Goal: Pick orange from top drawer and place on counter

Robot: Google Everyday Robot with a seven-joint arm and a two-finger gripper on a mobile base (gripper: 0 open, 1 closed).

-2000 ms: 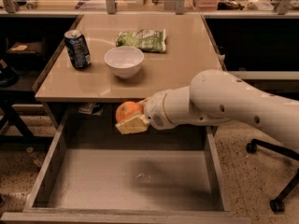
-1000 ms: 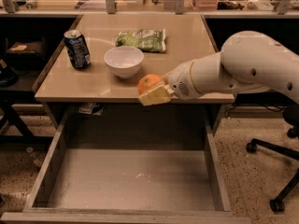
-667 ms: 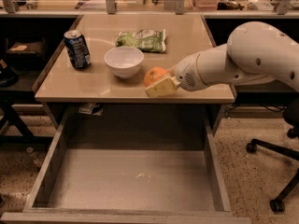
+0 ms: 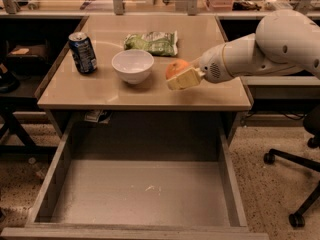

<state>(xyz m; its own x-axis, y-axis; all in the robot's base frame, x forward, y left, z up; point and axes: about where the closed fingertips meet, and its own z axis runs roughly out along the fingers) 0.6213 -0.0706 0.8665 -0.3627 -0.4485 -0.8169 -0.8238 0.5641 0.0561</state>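
Next, my gripper lets go of the orange on the beige counter (image 4: 186, 69) beside the white bowl, at a spot closer to the drawer than the green snack bag.
The orange (image 4: 175, 68) is held in my gripper (image 4: 179, 75), whose pale fingers (image 4: 183, 79) are shut on it. The gripper reaches in from the right on a white arm and holds the fruit just above the beige counter (image 4: 150, 91), to the right of the white bowl. The top drawer (image 4: 142, 189) is pulled open below the counter, and its scuffed grey bottom holds nothing.
A white bowl (image 4: 132, 66) stands mid-counter, a blue soda can (image 4: 82, 52) at the left, a green snack bag (image 4: 151, 42) behind the bowl. A black office chair base (image 4: 300, 184) is on the floor at right. Cluttered desks run along the back.
My gripper has lifted the orange out from above the drawer and carried it up and to the right, over the counter next to the bowl.
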